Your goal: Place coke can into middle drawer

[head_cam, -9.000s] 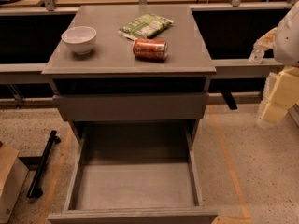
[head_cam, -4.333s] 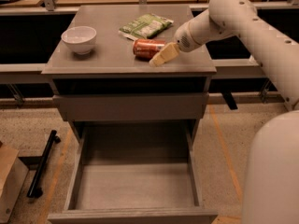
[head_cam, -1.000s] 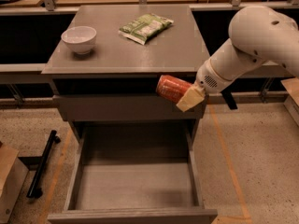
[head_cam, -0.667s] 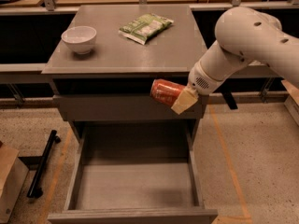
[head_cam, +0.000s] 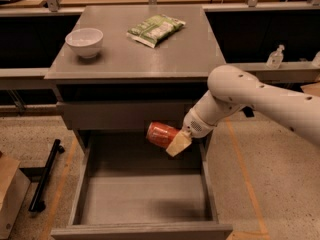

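Note:
I need to release the coke can on the middle of the open drawer's grey bottom (head_cam: 148, 190).
The coke can (head_cam: 161, 134) is red-orange and lies on its side in my gripper (head_cam: 172, 141), which is shut on it. I hold it in the air over the back part of the open middle drawer (head_cam: 145, 199), just below the closed drawer front above. The drawer is a wide grey box pulled out toward the camera, and its floor is bare. My white arm (head_cam: 250, 99) reaches in from the right.
A white bowl (head_cam: 84, 41) and a green snack bag (head_cam: 156, 29) sit on the cabinet top (head_cam: 125, 54). A closed grey drawer front (head_cam: 120, 115) is above the open drawer. A black bar (head_cam: 45, 176) and a cardboard box (head_cam: 10, 194) lie on the floor at left.
My gripper has carried the can from the cabinet top down and toward the camera, past the front edge, to just above the open drawer.

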`<state>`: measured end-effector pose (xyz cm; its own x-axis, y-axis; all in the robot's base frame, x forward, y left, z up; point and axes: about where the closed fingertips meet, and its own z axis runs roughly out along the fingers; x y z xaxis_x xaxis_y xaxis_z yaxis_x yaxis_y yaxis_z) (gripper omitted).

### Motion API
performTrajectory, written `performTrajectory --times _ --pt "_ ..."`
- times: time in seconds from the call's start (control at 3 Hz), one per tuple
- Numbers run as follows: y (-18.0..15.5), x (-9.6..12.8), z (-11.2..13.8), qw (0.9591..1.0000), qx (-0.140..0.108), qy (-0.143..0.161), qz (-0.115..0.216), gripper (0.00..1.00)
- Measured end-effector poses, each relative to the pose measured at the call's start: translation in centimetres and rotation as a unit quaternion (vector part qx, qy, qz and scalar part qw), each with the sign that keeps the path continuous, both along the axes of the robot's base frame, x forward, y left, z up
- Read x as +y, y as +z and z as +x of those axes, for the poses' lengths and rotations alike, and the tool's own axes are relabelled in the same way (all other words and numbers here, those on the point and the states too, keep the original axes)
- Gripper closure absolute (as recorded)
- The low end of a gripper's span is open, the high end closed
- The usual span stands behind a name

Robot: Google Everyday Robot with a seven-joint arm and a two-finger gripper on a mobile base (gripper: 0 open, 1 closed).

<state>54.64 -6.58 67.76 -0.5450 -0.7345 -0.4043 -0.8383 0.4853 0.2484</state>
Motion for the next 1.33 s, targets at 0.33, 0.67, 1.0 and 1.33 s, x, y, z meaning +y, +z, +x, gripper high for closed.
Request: performTrajectory --times 0.33,0.67,1.0,1.33 --pt "-9.1 3.3 -0.5 0.998 0.056 0.001 0.027 1.0" --pt "-9.3 3.4 -0.8 0.9983 0.053 0.007 0.023 1.0" --pt "-13.2 4.2 -1.5 0.9966 0.074 0.002 0.036 1.0" --pt "-19.3 5.4 -2.5 0.9927 0.111 -0.004 0.047 1.0"
